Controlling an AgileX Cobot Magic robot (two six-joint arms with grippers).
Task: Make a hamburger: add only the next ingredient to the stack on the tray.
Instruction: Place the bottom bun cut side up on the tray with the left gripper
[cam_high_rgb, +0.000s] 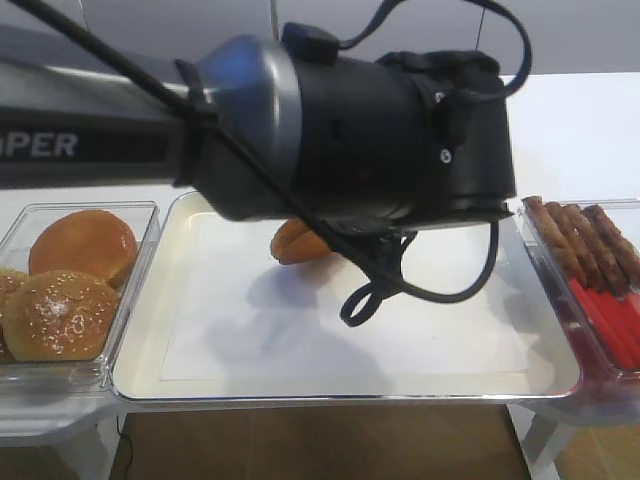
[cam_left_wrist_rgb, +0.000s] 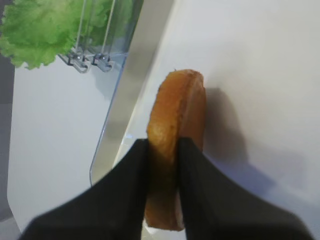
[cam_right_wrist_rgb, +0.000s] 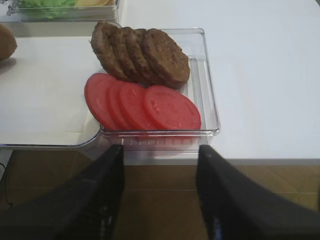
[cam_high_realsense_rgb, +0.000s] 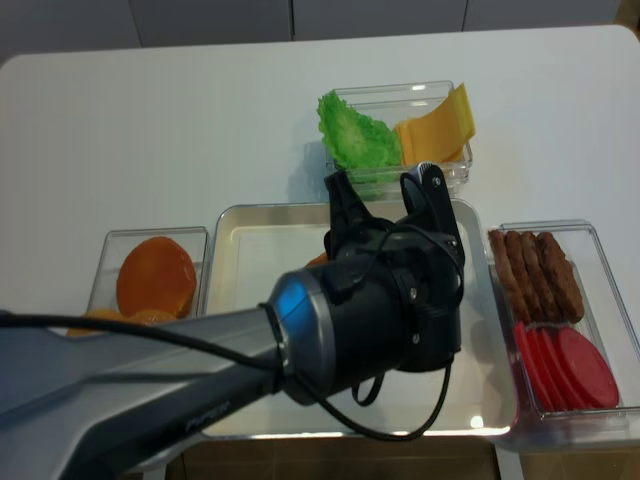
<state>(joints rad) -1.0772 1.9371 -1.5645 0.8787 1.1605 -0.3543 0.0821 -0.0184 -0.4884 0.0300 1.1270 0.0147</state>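
Note:
Next, I release the bun half with my left gripper on the white paper at the middle of the tray (cam_high_realsense_rgb: 350, 315).
My left gripper (cam_left_wrist_rgb: 164, 142) is shut on the bun half (cam_left_wrist_rgb: 177, 115), a flat golden-brown round held on edge, one finger on each face. It hangs over the back part of the tray (cam_high_rgb: 330, 395), near the far rim (cam_left_wrist_rgb: 120, 125). In the high view the bun half (cam_high_rgb: 295, 242) peeks out under the bulky left arm (cam_high_rgb: 350, 130), which hides the fingers. I cannot tell whether its edge touches the white paper. Nothing else lies on the paper that I can see. My right gripper (cam_right_wrist_rgb: 160, 150) is open and empty, off the table's front edge.
A clear bin (cam_high_rgb: 70, 280) of sesame buns and smooth buns stands left of the tray. To the right, another bin (cam_right_wrist_rgb: 207, 75) holds patties and tomato slices. Behind the tray is a bin (cam_high_realsense_rgb: 395, 135) with lettuce and cheese.

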